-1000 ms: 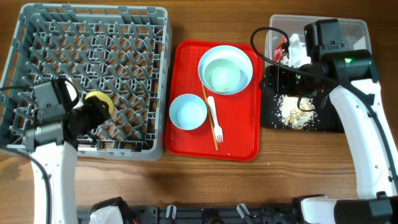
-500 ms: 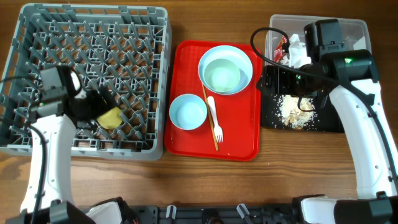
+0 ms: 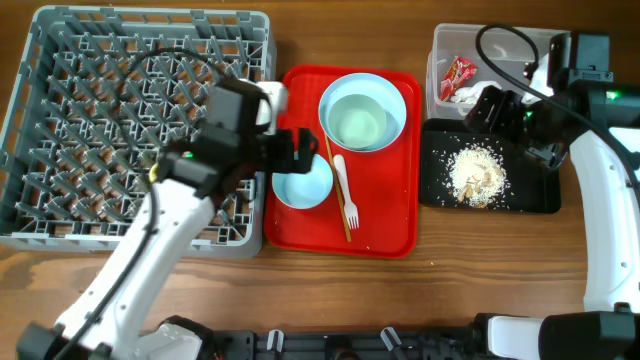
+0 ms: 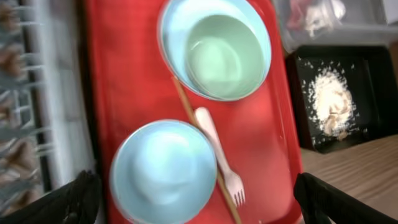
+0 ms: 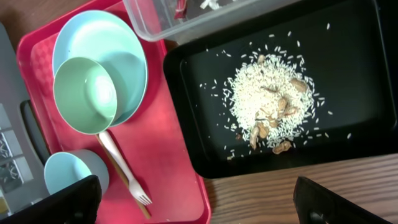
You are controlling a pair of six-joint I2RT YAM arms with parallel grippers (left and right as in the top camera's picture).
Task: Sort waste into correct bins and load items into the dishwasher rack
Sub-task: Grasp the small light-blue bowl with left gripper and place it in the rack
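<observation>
Next, my left gripper grabs the small pale blue bowl by its rim (image 3: 330,186) (image 4: 215,169) on the side beside the wooden stick.
My left gripper (image 3: 300,150) is open and empty above the small pale blue bowl (image 3: 302,180) on the red tray; in the left wrist view (image 4: 199,199) this bowl (image 4: 165,171) lies between the fingers. A large pale blue bowl (image 3: 362,110) holds a mint bowl. A white fork (image 3: 346,190) and a wooden stick (image 3: 337,195) lie beside them. My right gripper (image 3: 487,105) is open and empty over the far edge of the black tray (image 3: 530,195), which holds rice crumbs (image 3: 477,173). The clear tub (image 3: 440,45) holds the red sachet (image 3: 458,72) and the napkin (image 3: 470,92). The yellow cup and white plate are hidden.
The grey rack (image 3: 150,17) fills the left side, and my left arm lies across its right part. The red tray (image 3: 385,215) sits between the rack and the bins. Bare wooden table (image 3: 480,260) runs along the front.
My left arm has swung right from the rack to above the red tray, and the yellow cup is no longer in its gripper. My right arm has drawn back to the right.
</observation>
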